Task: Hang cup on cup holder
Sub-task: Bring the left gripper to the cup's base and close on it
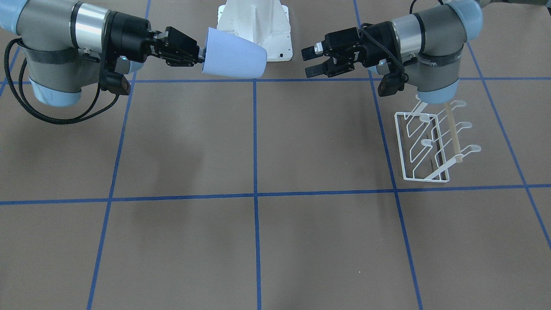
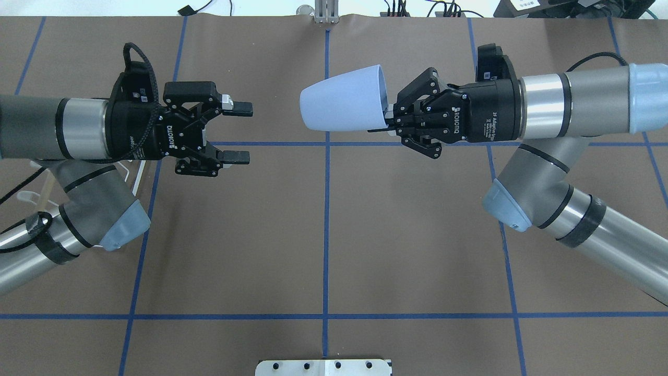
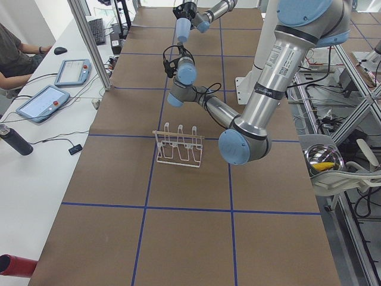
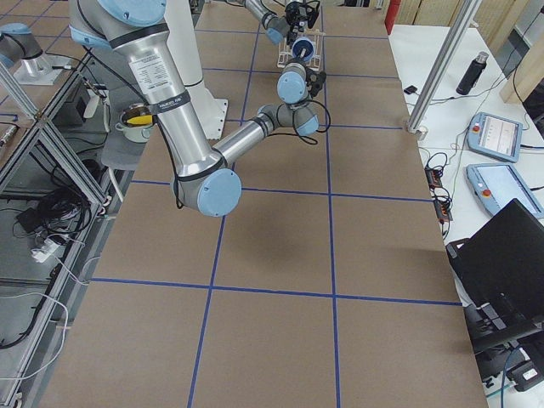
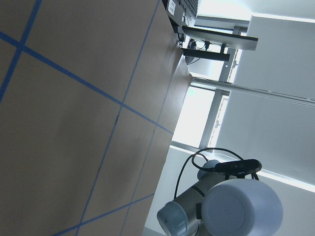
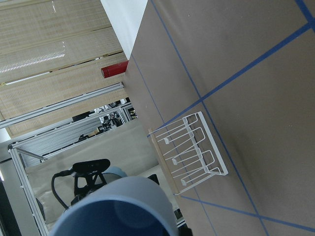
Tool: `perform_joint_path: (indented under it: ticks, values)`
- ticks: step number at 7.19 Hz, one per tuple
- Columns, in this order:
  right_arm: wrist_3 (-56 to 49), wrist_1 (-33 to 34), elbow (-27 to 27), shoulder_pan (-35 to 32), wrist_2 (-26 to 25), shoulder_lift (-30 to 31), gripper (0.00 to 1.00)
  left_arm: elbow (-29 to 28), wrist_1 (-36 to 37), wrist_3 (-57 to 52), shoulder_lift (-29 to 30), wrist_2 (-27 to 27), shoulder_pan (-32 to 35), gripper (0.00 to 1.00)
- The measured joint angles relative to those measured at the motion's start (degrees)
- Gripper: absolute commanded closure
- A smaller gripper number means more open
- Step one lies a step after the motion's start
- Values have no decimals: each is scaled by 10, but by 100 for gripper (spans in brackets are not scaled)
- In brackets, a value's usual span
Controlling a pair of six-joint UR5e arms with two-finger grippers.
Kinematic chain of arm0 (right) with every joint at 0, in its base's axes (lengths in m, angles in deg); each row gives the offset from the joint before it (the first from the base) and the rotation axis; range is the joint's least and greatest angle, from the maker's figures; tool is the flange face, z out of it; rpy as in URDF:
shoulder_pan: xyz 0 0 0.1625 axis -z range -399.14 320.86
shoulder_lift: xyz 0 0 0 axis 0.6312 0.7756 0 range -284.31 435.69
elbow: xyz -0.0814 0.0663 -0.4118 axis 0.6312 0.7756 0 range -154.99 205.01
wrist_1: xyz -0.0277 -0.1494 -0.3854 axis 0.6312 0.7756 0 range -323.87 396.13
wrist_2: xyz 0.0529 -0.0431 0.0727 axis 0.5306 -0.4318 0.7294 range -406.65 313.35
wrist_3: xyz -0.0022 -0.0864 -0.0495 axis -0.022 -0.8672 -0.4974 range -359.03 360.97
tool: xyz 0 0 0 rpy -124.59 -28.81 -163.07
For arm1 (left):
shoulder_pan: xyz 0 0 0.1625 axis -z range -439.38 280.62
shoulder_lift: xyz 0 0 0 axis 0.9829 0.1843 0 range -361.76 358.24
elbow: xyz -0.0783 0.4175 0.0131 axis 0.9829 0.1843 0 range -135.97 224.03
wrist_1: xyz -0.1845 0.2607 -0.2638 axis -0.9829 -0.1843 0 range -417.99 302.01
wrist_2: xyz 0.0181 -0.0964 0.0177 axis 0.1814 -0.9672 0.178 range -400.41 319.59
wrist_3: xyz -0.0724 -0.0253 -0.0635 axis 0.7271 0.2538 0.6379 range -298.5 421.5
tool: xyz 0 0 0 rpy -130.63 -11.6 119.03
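Note:
Next, I close my left gripper on the closed bottom end [image 1: 259,57] [image 5: 231,210] of the pale blue cup, gripping it opposite the rim that my right gripper holds.
The pale blue cup [image 2: 344,99] is held in the air, lying sideways with its closed bottom toward the left arm. My right gripper [image 2: 387,119] is shut on its rim; in the front view the cup [image 1: 234,54] and this gripper [image 1: 201,56] are at upper left. My left gripper [image 2: 237,133] is open and empty, facing the cup across a gap, as the front view [image 1: 310,60] also shows. The white wire cup holder [image 1: 453,135] stands on the table below the left arm. The overhead view mostly hides it. The right wrist view shows it [image 6: 192,152] past the cup's rim [image 6: 118,206].
The white bolted robot pedestal [image 1: 258,21] stands at the table's robot side, between the arms. Blue tape lines cross the brown table [image 1: 258,241]. Tablets and a bottle [image 3: 15,140] lie on a side desk beyond the table's edge.

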Motion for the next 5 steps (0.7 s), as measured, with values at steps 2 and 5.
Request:
perform_joint_path:
  ticks: [2,5]
  values:
    - [4,-11,3,9,2,-6,100,2,-16,5,1,11,-9,1]
    - [43,-38,2,21,2,-8,100,1,-68,11,6,69,-34,1]
